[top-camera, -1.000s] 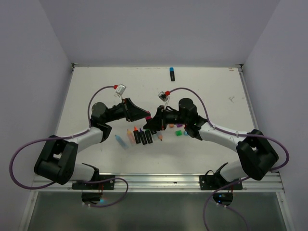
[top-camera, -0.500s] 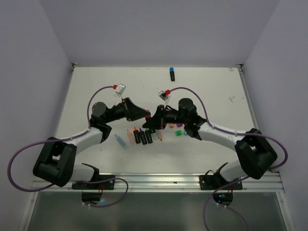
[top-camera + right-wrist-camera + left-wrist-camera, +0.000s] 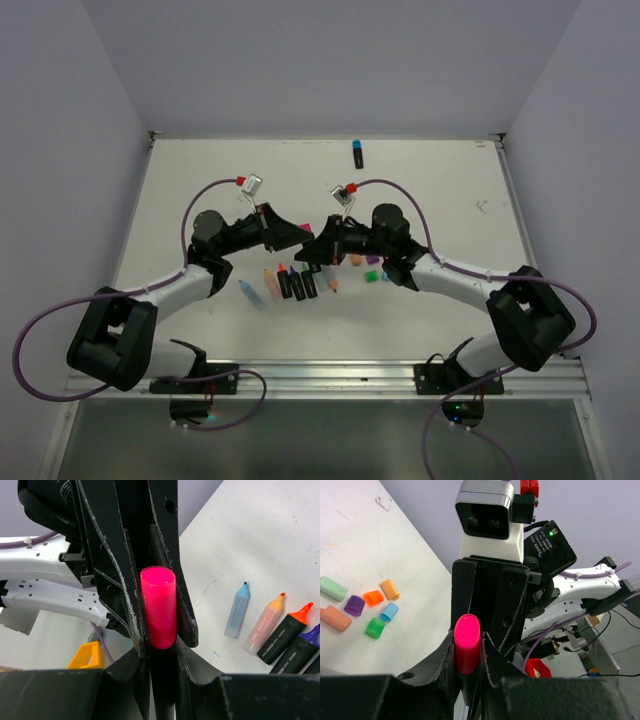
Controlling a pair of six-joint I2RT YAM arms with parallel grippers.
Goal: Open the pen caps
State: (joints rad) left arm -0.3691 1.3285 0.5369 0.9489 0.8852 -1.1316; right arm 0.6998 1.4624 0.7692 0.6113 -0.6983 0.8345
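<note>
Next, my right gripper puts the black highlighter body down between the pale blue pen and the pale orange pen (image 3: 263, 297) (image 3: 244, 634). The highlighter body is now above the table's middle.
My two grippers meet above the table's middle on one highlighter. My left gripper (image 3: 299, 235) (image 3: 467, 649) is shut on its pink cap (image 3: 467, 641), which also shows in the right wrist view (image 3: 159, 607) and as a pink spot from above (image 3: 305, 228). My right gripper (image 3: 314, 247) (image 3: 163, 656) is shut on the pen's black body (image 3: 165, 690). The cap looks seated on the body. Loose caps lie to the right: orange (image 3: 373, 598), purple (image 3: 355, 605), cyan (image 3: 389, 612), green (image 3: 375, 628).
Several uncapped pens lie in a row below the grippers: pale blue (image 3: 237, 612), pale orange (image 3: 264, 625), black with orange tip (image 3: 287, 635), black with purple tip (image 3: 300, 650). A blue-capped pen (image 3: 357, 153) lies near the far edge.
Both grippers are holding the pink-capped pen between them; my right one has shifted slightly toward the far side, while my left one has stayed almost still. The pink spot sits a little higher in the top view.
</note>
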